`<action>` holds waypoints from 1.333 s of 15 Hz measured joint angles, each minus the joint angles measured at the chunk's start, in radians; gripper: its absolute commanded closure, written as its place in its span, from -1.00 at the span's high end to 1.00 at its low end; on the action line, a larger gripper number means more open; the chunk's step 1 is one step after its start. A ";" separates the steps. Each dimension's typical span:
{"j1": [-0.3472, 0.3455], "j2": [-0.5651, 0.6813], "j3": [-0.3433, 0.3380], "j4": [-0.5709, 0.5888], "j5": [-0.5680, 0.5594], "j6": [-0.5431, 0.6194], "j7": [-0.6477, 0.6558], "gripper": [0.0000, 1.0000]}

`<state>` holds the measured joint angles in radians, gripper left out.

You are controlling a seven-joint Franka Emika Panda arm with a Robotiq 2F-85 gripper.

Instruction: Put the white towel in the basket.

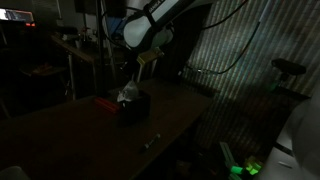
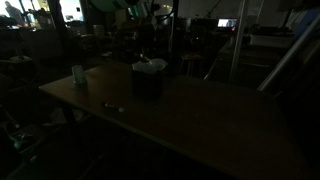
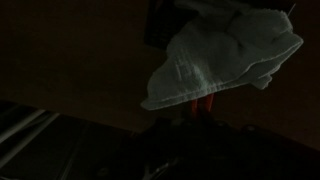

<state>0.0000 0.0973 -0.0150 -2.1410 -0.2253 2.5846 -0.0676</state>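
Note:
My gripper is to take the white towel by its loose end, which hangs outside the basket, and then bring it over into the basket (image 1: pixel 134 108).
The scene is very dark. The white towel (image 1: pixel 126 95) lies bunched on top of the dark basket (image 1: pixel 133 110) on the table, and shows in both exterior views (image 2: pixel 150 66), with the basket (image 2: pixel 148 82) under it. The arm reaches down from above, with my gripper (image 1: pixel 136 76) just over the towel. In the wrist view the towel (image 3: pixel 225 55) fills the upper right, with a bit of red (image 3: pixel 200 106) below it. My fingers are lost in the dark at the bottom of that view, so I cannot tell whether they are open or shut.
A red object (image 1: pixel 105 101) lies beside the basket. A pale cup (image 2: pixel 78 74) stands near the table's far corner. A small object (image 2: pixel 113 107) lies on the tabletop in front of the basket. Dark clutter surrounds the table (image 2: pixel 200 120).

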 measured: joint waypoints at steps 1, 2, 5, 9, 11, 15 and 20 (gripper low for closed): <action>-0.001 0.005 -0.002 0.005 -0.005 0.002 0.006 0.05; -0.001 0.011 -0.004 0.010 -0.009 0.003 0.009 0.22; -0.001 0.033 -0.010 0.024 -0.026 0.007 0.021 0.66; -0.004 0.077 -0.022 0.049 -0.028 0.017 0.027 1.00; -0.009 0.103 -0.027 0.064 -0.028 0.021 0.030 1.00; -0.023 0.151 -0.034 0.093 -0.022 0.030 0.034 0.49; -0.033 0.181 -0.036 0.105 -0.006 0.032 0.039 -0.30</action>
<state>-0.0325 0.2779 -0.0506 -2.0362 -0.2316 2.6170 -0.0289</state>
